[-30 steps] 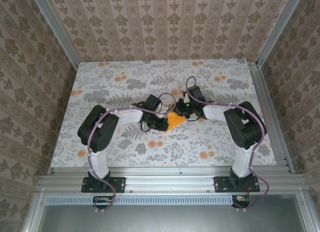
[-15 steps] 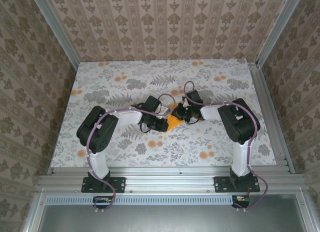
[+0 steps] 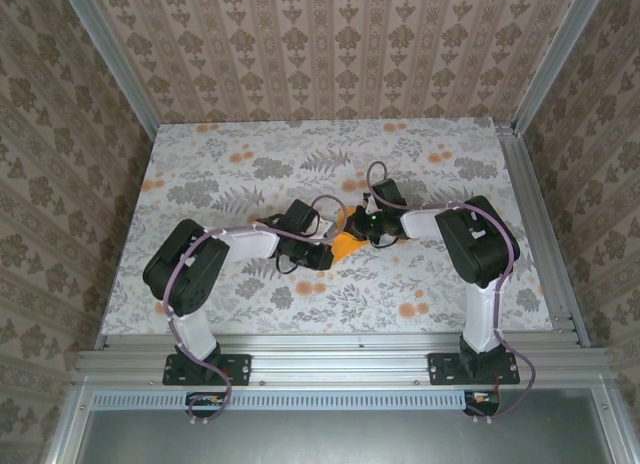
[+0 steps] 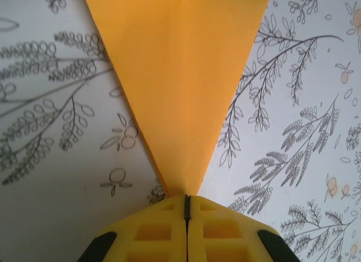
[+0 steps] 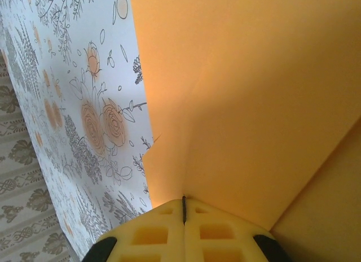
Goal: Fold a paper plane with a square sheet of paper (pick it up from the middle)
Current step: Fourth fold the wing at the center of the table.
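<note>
The flap is lying flat and my right gripper is shut inside its loose edge, so I need to open it, back away and pinch that loose edge (image 5: 313, 179) to lift the flap.
The square sheet of paper (image 3: 343, 246) is bright orange and folded into a pointed wedge, lying mid-table between my two grippers. In the left wrist view the paper (image 4: 180, 75) narrows along a centre crease to a tip that ends in my left gripper (image 4: 187, 199), whose yellow jaws are shut on it. The top view has the left gripper (image 3: 328, 252) at the wedge's near-left end. My right gripper (image 3: 357, 229) is at its far-right side. In the right wrist view a raised flap of the paper (image 5: 242, 104) runs into the right gripper (image 5: 184, 208), also shut on it.
The grey floral cloth (image 3: 250, 154) covers the whole table. Aluminium rails run along the right side (image 3: 535, 214) and the front edge (image 3: 340, 359), and patterned walls close in the left, back and right.
The left arm's elbow has swung out to the left and nearer the front. The right arm's elbow has drawn in toward the middle. Both grippers stay shut on the paper.
</note>
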{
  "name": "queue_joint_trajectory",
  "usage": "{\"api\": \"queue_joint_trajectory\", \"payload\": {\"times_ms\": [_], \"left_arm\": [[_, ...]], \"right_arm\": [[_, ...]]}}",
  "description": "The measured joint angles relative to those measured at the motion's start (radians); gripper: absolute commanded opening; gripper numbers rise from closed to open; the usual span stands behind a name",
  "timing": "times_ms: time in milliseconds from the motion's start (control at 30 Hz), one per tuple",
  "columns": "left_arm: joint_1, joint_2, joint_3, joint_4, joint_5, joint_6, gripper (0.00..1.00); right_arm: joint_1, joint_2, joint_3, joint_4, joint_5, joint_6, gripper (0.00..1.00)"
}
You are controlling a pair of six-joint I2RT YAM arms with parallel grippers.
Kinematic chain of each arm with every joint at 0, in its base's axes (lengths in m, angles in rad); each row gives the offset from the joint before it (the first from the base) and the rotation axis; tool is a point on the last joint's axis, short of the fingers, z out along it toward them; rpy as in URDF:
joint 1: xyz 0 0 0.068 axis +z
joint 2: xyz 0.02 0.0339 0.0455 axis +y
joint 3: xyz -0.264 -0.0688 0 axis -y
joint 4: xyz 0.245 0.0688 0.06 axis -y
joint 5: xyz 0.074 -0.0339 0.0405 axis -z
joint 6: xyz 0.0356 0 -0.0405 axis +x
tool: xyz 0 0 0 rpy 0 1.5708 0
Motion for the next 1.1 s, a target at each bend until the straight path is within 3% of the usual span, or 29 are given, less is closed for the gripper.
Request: {"api": "queue_joint_trajectory", "payload": {"times_ms": [500,700,1100], "left_arm": [[-0.014,-0.048,-0.023,-0.101,0.006,-0.013,0.07],[-0.018,-0.048,0.08,-0.193,0.022,-0.028,0.08],[0.01,0.071,0.267,-0.153,0.05,-0.035,0.09]], "right_arm": [[-0.013,0.01,0.018,-0.005,-0.01,-0.029,0.07],[-0.013,0.007,0.018,-0.004,-0.016,-0.029,0.13],[-0.048,-0.098,0.017,-0.039,-0.03,-0.023,0.21]]}}
